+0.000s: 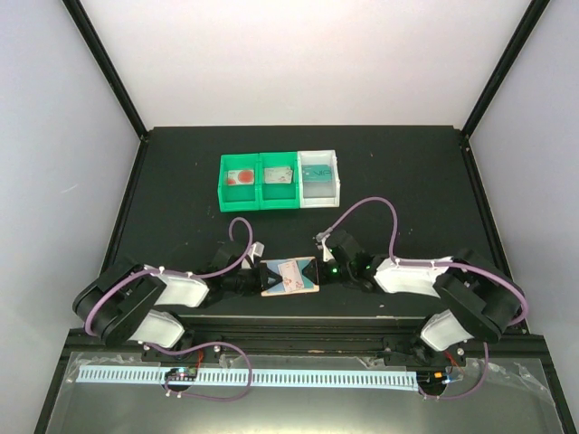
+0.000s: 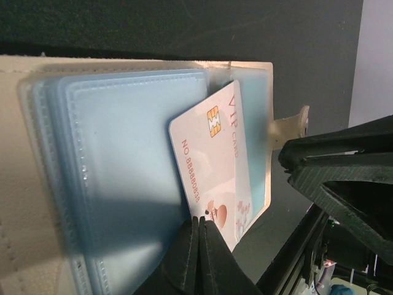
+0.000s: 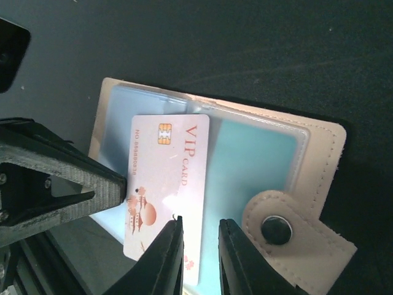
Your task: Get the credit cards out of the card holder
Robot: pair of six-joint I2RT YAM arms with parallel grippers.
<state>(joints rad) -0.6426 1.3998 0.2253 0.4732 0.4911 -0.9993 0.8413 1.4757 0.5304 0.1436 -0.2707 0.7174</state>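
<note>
My left gripper's closed fingers are only pushing on the white credit card's raised edge, so I will open them and pinch that edge [image 2: 184,187] before I lift the card out.
The tan card holder [image 1: 308,289] lies open at the table's near edge between both grippers. It also shows in the left wrist view [image 2: 18,215] and the right wrist view [image 3: 319,160], with blue-grey sleeves and a snap tab [image 3: 276,227]. A white credit card with red "VIP CARD" print [image 2: 212,166] sticks out of a sleeve, tilted; it also shows in the right wrist view [image 3: 163,178]. My left gripper [image 2: 202,222] is shut on the white card's long edge. My right gripper [image 3: 199,230] is slightly open over the card's lower right edge.
At the back stand two joined green bins [image 1: 258,194] and a white bin [image 1: 339,185]. They hold a white-and-red card [image 1: 240,176], a grey card [image 1: 280,174] and a teal card [image 1: 317,170]. The black table edge and rail run just in front of the holder.
</note>
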